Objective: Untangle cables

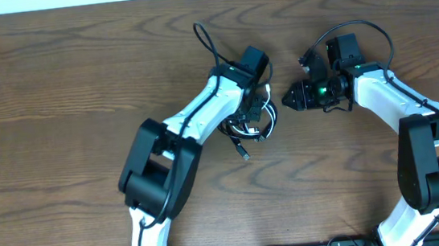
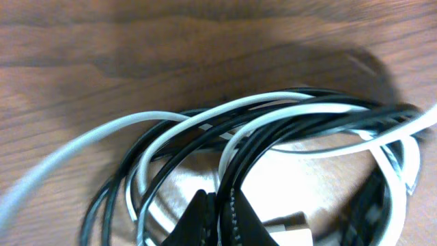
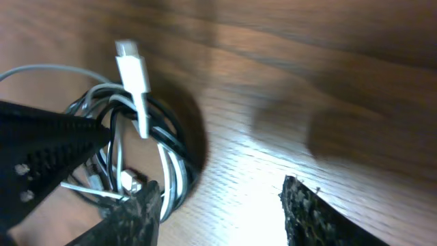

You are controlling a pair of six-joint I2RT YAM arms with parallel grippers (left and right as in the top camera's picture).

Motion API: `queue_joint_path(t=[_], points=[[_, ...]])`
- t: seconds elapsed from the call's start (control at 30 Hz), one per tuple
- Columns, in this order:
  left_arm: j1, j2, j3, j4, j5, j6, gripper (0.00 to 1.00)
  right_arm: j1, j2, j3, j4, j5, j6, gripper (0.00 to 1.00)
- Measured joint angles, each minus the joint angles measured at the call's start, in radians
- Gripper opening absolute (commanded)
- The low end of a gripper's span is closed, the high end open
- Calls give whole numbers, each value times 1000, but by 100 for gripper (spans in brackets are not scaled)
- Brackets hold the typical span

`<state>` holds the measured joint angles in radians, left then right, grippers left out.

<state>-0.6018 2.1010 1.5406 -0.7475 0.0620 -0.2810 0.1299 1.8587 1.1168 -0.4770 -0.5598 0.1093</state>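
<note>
Next, the left gripper releases the black cable on the wooden table [image 1: 272, 120] beside the right gripper's fingertips.
The cables [image 1: 250, 125] lie in a tangled coil of white and black cords at the table's middle. One black plug end [image 1: 244, 154] trails toward the front. My left gripper [image 1: 256, 107] is over the coil. In the left wrist view its fingers [image 2: 218, 215] are shut on black strands of the coil [image 2: 287, 116]. My right gripper [image 1: 288, 98] is open just to the right of the coil and holds nothing. In the right wrist view its fingers [image 3: 218, 205] frame bare wood, with the coil [image 3: 171, 157] beside the left finger. A white plug [image 3: 133, 72] sticks up from the coil.
The wooden table [image 1: 55, 90] extends to both sides. The arms' own thicker black wires [image 1: 205, 39] loop above the left wrist and the right wrist [image 1: 355, 25]. The arm bases stand at the front edge.
</note>
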Motion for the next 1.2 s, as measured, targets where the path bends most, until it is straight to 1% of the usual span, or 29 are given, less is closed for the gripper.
queue_joint_path(t=[0.1, 0.27, 0.5, 0.8, 0.9, 0.97, 1.13, 1.2], points=[[7, -57, -5, -1, 11, 24, 7, 0, 0, 0, 2, -72, -48, 49], [15, -148, -5, -2, 77, 84, 7, 0, 0, 0, 5, -144, -88, 52], [15, -164, -5, -4, 229, 138, 7, 0, 0, 0, 12, -171, -105, 58], [16, -164, -5, 1, 389, 187, 7, 3, 0, 0, 19, -103, -102, 59], [21, -164, -5, 4, 466, 209, 7, 12, 0, 0, 23, -79, -98, 53], [29, -164, -5, 4, 517, 216, 7, 19, 0, 0, 25, -55, -88, 51], [66, -164, -5, 5, 644, 235, 7, 21, 0, 0, 26, 20, -48, 52], [82, -164, -5, 5, 690, 239, 7, 23, 0, 0, 26, 37, -39, 54]])
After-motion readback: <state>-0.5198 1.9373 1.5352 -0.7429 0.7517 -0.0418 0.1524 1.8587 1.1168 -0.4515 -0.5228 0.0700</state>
